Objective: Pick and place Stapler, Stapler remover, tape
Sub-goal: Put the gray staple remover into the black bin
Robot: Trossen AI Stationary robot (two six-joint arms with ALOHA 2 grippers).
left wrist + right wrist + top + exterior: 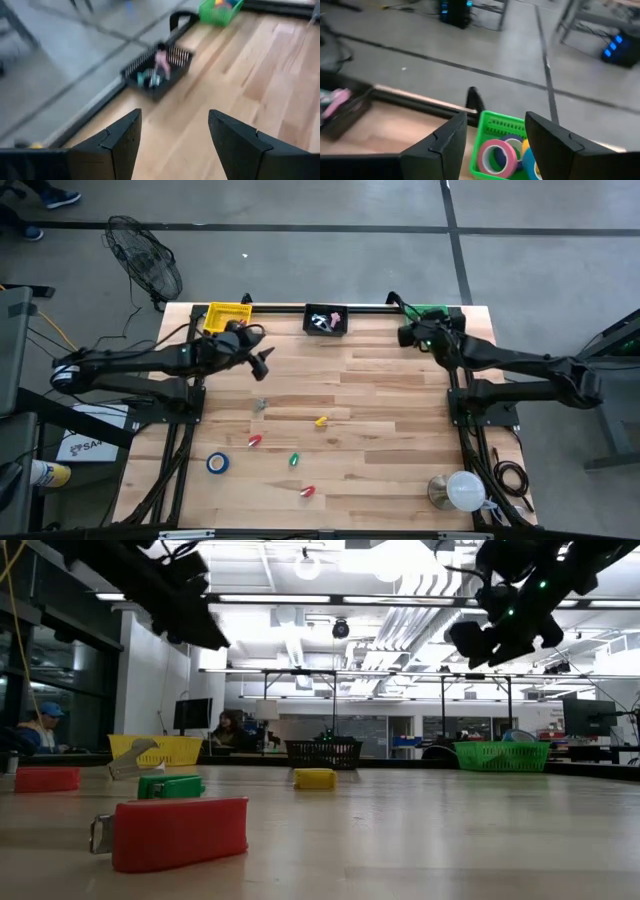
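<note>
The small silver piece [261,404] lies in the middle of the table, just beyond the red piece near the blue tape roll. My left gripper should close on its body.
A blue tape roll [218,463] lies flat on the table's near left part. More tape rolls, pink [496,156], yellow and blue, sit in the green basket [495,125] at the far right corner. My right gripper [495,120] hovers open just above that basket [432,313]. My left gripper [263,364] hangs open over the far left part of the table, beside the yellow basket [228,316]. Its wrist view looks toward the black basket [157,75]. Small red [170,832], green [170,785] and yellow [315,778] stapler-like pieces lie on the table.
The black basket [326,321] at the far edge holds pink and teal items. A small silver piece [260,404] lies mid-table, with yellow [321,421], red [254,441], green [294,460] and red [307,491] pieces nearer. A white lamp [458,490] stands at the near right corner.
</note>
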